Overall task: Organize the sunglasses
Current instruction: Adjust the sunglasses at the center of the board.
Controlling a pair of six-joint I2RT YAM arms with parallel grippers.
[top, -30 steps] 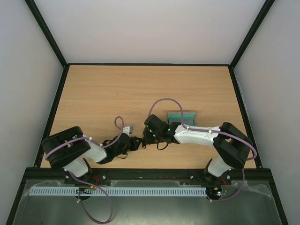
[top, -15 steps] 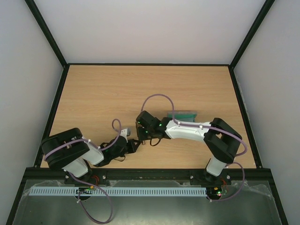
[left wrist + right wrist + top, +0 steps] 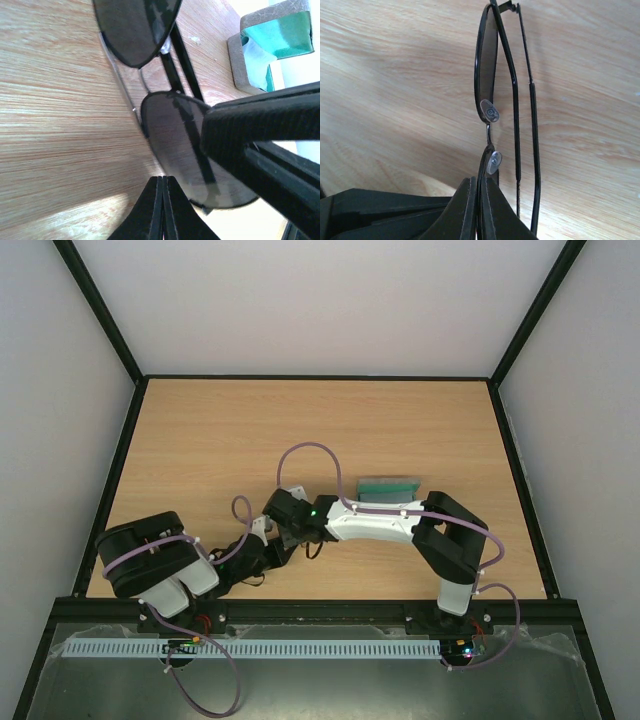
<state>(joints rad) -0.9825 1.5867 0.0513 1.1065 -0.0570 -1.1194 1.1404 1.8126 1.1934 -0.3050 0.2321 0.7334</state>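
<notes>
The sunglasses are held on edge by one lens's rim in my right gripper, so next I lay them flat and take them by the folded temple arms [image 3: 516, 120] first.
The sunglasses [image 3: 492, 90] are folded, with round dark lenses and thin temple arms [image 3: 526, 125], and stand on edge just above the wooden table. My right gripper [image 3: 481, 197] is shut on the rim of one lens. In the left wrist view both lenses [image 3: 190, 145] show close up, with the right gripper's fingers [image 3: 260, 125] across the nearer one. My left gripper [image 3: 164, 200] is shut and empty, its tips right beside that lens. In the top view the two grippers, left [image 3: 268, 552] and right [image 3: 284, 532], meet near the table's front edge; the sunglasses are mostly hidden there.
A grey oblong case [image 3: 388, 485] with a teal cloth [image 3: 280, 35] in it lies behind the right forearm, also visible in the left wrist view [image 3: 240, 60]. A black frame borders the table [image 3: 300, 420].
My right gripper has carried the sunglasses leftward, toward the left gripper. The left arm has only shifted slightly.
</notes>
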